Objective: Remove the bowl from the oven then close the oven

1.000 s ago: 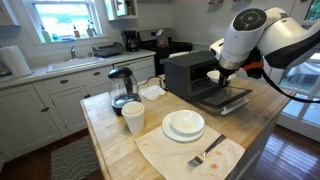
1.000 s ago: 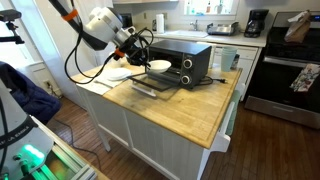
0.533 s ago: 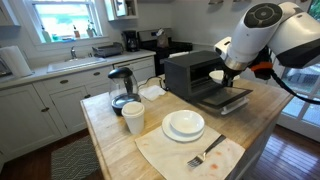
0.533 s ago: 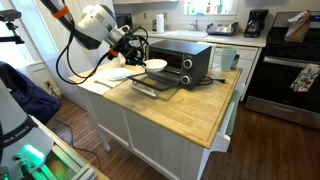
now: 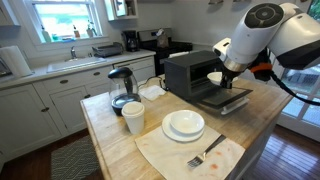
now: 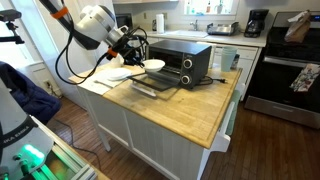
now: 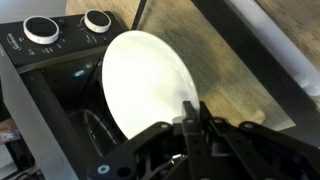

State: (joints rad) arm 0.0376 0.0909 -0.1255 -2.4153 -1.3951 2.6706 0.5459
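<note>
My gripper is going to the flat white plate [image 5: 184, 121] beside the fork. It will let go of the bowl there. The bowl now hovers over the open oven door.
The black toaster oven [image 5: 185, 72] stands on the wooden island with its glass door [image 5: 226, 98] dropped open. It also shows in an exterior view [image 6: 187, 60]. My gripper [image 5: 226, 72] is shut on the rim of the small white bowl [image 5: 216, 77] and holds it at the oven's mouth, just above the open door. The bowl [image 6: 156, 65] and gripper [image 6: 140, 58] hover over the door [image 6: 155, 86]. In the wrist view the bowl [image 7: 145, 80] is tilted, pinched at its edge by the gripper [image 7: 190, 115], with the oven knobs [image 7: 42, 30] behind it.
On the island near the oven stand a glass-and-black kettle [image 5: 122, 88], a tall white cup [image 5: 133, 118], and a flat white plate [image 5: 184, 125] on a cloth with a fork [image 5: 205, 153]. Kitchen counters and a stove line the walls.
Over the last second the arm shifted away from the oven, with the bowl held at the oven mouth. Since half a second ago nothing has visibly moved.
</note>
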